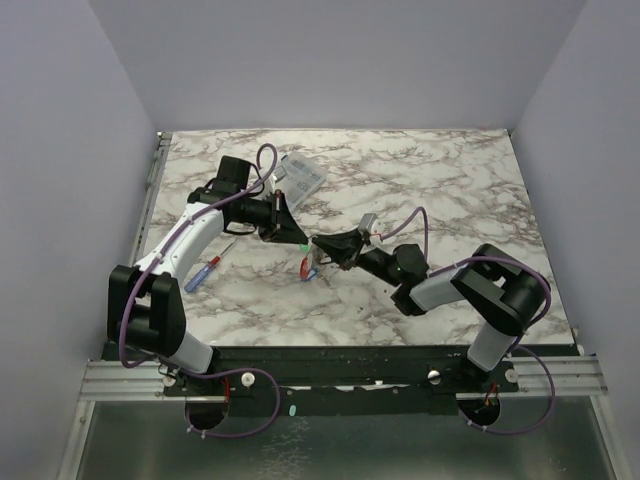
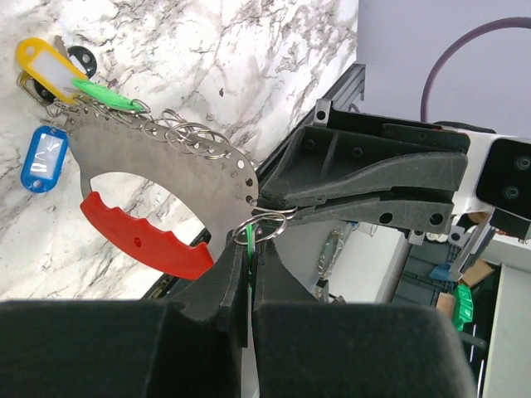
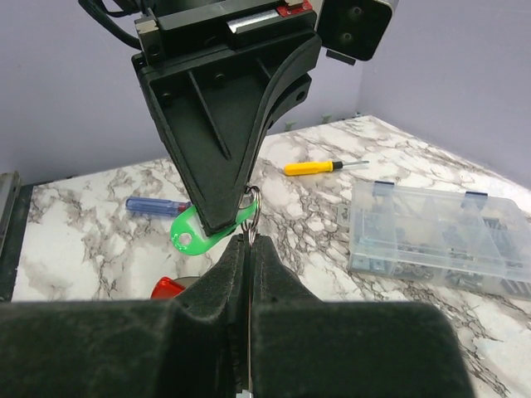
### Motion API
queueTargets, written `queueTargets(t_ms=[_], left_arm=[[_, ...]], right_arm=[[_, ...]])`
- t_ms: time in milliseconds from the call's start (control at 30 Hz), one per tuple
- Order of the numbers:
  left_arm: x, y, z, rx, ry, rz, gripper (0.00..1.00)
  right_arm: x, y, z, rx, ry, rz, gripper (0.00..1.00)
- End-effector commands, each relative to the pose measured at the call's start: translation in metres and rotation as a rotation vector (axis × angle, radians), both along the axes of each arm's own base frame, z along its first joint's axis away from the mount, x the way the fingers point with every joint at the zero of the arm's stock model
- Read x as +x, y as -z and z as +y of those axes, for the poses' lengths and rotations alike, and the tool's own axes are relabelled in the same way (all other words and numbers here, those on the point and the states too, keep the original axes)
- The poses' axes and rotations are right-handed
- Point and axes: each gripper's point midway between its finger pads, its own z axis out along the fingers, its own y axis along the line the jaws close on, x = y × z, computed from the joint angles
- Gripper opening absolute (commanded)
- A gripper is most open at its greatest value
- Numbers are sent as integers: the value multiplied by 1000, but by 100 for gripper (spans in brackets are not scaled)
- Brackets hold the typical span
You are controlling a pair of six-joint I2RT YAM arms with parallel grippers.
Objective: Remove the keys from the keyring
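Observation:
Next, my left gripper lets go of the green key tag on the marble (image 1: 281, 257) in front of the plastic compartment box.
The keyring is a silvery half-round plate (image 2: 199, 178) with a red arc-shaped fob (image 2: 141, 240) and a row of split rings along its edge. It hangs in the air between both grippers. Yellow (image 2: 50, 66), green (image 2: 108, 95) and blue (image 2: 46, 157) key tags dangle from its far end. My left gripper (image 2: 249, 245) is shut on another green key tag (image 3: 195, 232), edge-on between its jaws, which hangs on a split ring (image 2: 264, 225) at the plate's corner. My right gripper (image 3: 250, 240) is shut on the plate's thin edge beside that ring. From above, both grippers meet tip to tip (image 1: 312, 243).
A clear plastic compartment box (image 3: 440, 236) lies on the marble table behind the grippers. A yellow-handled screwdriver (image 3: 319, 167) lies to the left of it, and a red-and-blue screwdriver (image 1: 203, 273) lies near the left arm. The table's left rail (image 1: 150, 190) is close to the left arm.

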Motion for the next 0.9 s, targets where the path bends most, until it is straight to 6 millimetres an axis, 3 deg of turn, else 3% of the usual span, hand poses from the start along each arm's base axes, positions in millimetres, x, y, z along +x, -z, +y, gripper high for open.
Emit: queueTargets(t_ms=[0,533,867], left_arm=[[26,18,20,99,-98,-67,0],[29,41,34,209,-102,-87,0],[51,61,100,625,-2,-466,0]], right_arm=[[-7,-16,-11,48,8,-79,1],[-4,-25,-16,61,34,-102,1],[12,-36,-37,55,112,-92,0]])
